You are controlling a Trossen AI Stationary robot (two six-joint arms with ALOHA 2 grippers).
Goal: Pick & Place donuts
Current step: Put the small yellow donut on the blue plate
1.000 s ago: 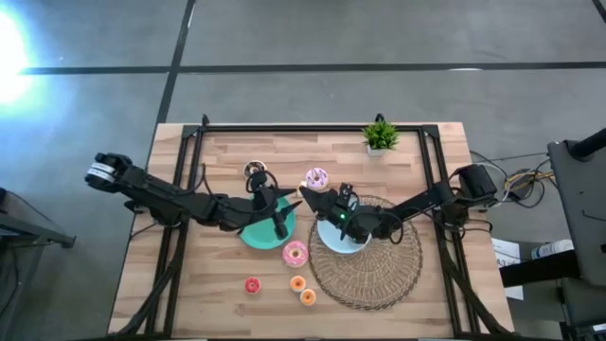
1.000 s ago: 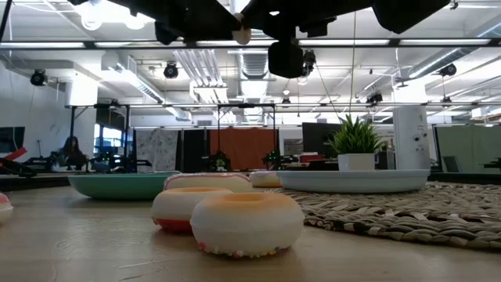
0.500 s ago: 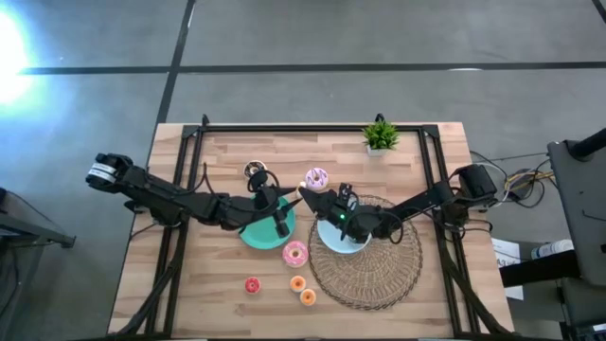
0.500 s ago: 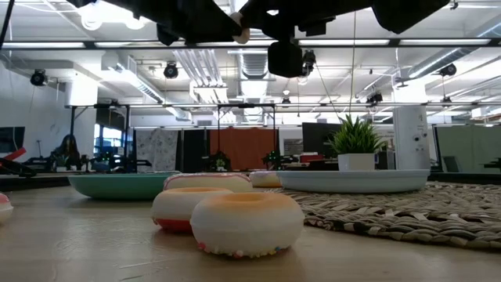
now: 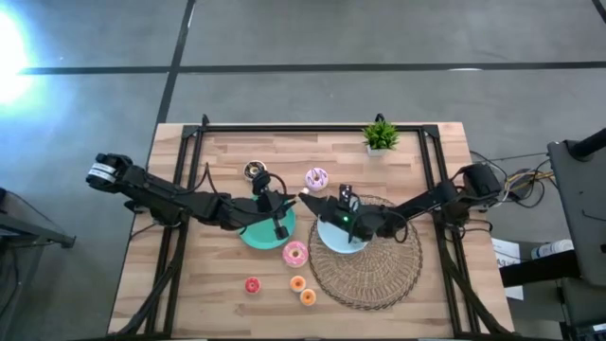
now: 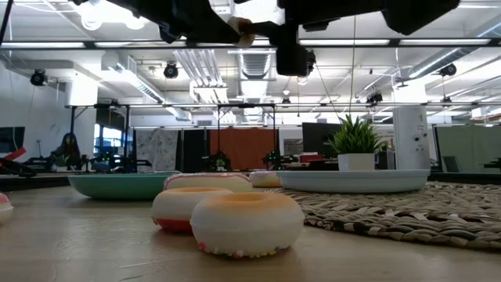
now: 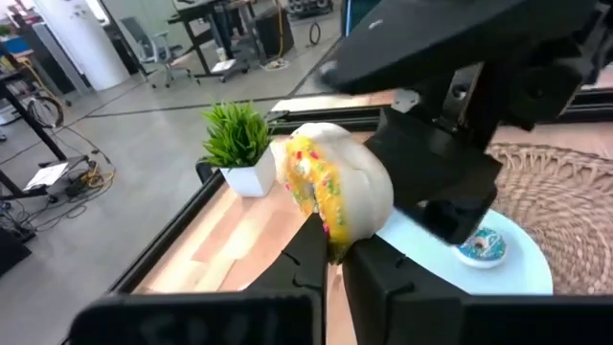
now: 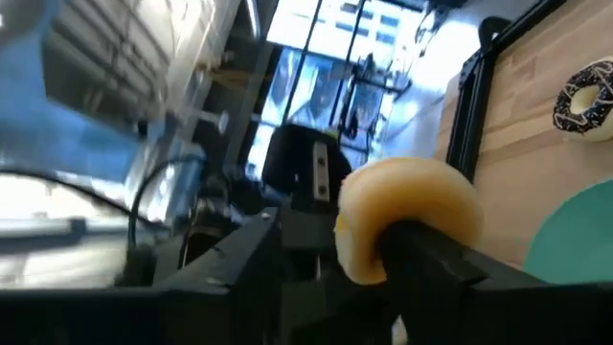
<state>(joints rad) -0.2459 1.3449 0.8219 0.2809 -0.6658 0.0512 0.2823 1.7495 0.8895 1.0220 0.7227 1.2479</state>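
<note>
Next, my left gripper lets go of the yellow frosted donut on the light-blue plate (image 5: pixel 337 236) next to the tiny blue donut.
A cream donut with yellow sprinkled frosting (image 7: pixel 345 182) hangs in the air above the table's middle, between my two grippers. My left gripper (image 7: pixel 335 257) comes from the table's left and is shut on it. My right gripper (image 8: pixel 340 254) faces it from the right with its fingers apart, the donut (image 8: pixel 407 206) at one of them. Two pink donuts (image 5: pixel 316 177) (image 5: pixel 295 253), a dark brown one (image 5: pixel 254 170) and small red and orange ones (image 5: pixel 253 284) lie flat on the wood. My left gripper pinches the donut's lower rim (image 7: pixel 332 233) between its two fingers, coming roughly level from the table's left. The donut stands on edge above the fingertips, lifted clear of the table. My right gripper has one finger (image 8: pixel 426 251) at the donut's hole; whether it touches, I cannot tell.
A green plate (image 5: pixel 256 232) lies under my left gripper. A light-blue plate (image 5: pixel 333 242) with a tiny blue donut (image 7: pixel 479 245) sits on a woven mat (image 5: pixel 379 270). A small potted plant (image 5: pixel 381 135) stands at the far edge.
My left gripper's fingers have closed onto the donut held up between the two grippers. My right gripper has drawn back a little toward the table's right. The donut has stayed at about the same height.
</note>
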